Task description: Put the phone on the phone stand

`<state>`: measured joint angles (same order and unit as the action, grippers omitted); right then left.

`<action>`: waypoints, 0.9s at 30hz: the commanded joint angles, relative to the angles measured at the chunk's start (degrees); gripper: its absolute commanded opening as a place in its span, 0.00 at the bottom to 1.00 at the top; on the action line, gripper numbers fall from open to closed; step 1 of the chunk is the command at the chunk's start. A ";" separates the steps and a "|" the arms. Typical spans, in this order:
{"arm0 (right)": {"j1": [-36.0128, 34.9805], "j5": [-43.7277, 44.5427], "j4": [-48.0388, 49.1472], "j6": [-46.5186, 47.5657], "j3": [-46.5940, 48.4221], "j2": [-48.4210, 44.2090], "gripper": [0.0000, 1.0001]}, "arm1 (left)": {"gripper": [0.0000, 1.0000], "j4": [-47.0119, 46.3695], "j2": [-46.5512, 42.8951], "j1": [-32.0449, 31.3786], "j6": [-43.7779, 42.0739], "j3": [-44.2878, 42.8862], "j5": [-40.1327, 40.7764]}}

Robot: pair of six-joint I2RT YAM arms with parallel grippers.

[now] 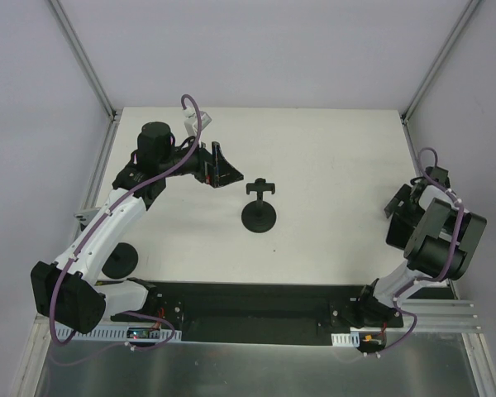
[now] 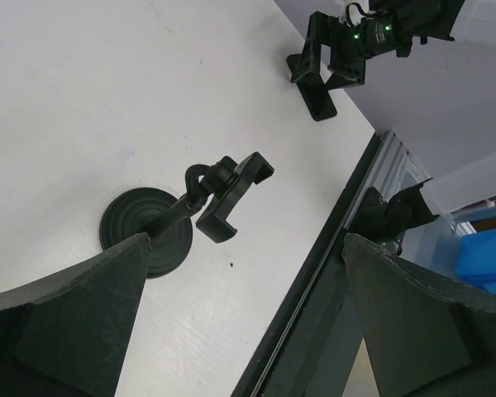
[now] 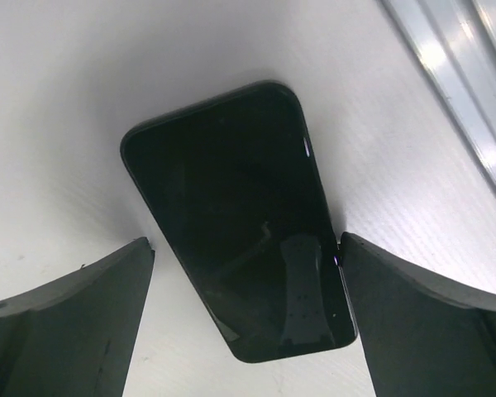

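Next, my left gripper closes on the phone's loose end (image 2: 321, 108), the one that sticks out past the fingers of my right gripper.
The phone (image 3: 231, 207), a flat black slab, lies face up on the white table in the right wrist view. My right gripper (image 3: 244, 248) is open and straddles its near end. The right finger (image 3: 413, 322) touches the phone's edge and the left finger (image 3: 74, 322) stands apart from it. In the top view my right gripper (image 1: 397, 203) is at the table's right edge and partly hides the phone. The black phone stand (image 1: 259, 207) stands upright at mid table, with its round base and clamp showing in the left wrist view (image 2: 182, 219). My left gripper (image 1: 221, 169) is open and empty, left of the stand and further back (image 2: 246, 273).
A black round disc (image 1: 120, 259) lies by the left arm's lower link. A metal rail (image 3: 463, 91) runs along the table's right edge close to the phone. A black strip (image 1: 256, 310) borders the near edge. Blue bins (image 2: 488, 256) stand off the table.
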<state>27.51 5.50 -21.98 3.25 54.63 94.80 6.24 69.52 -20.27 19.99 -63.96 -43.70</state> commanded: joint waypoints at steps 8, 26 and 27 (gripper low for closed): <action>-7.29 2.59 -7.55 1.76 3.63 -0.06 0.96 | 0.99 -3.08 -1.31 -0.21 1.19 -0.02 -3.14; -3.60 -2.86 -25.31 -6.93 16.29 14.61 0.94 | 0.98 -3.52 -0.08 -0.38 1.37 0.42 -2.88; -3.43 -3.12 -25.74 -6.85 16.56 14.97 0.91 | 0.98 -3.52 0.00 -0.38 1.20 0.59 -2.53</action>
<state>22.65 3.07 -42.48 -0.27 69.21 106.24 5.02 69.43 -20.29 21.45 -63.81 -45.78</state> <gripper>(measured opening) 0.939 0.979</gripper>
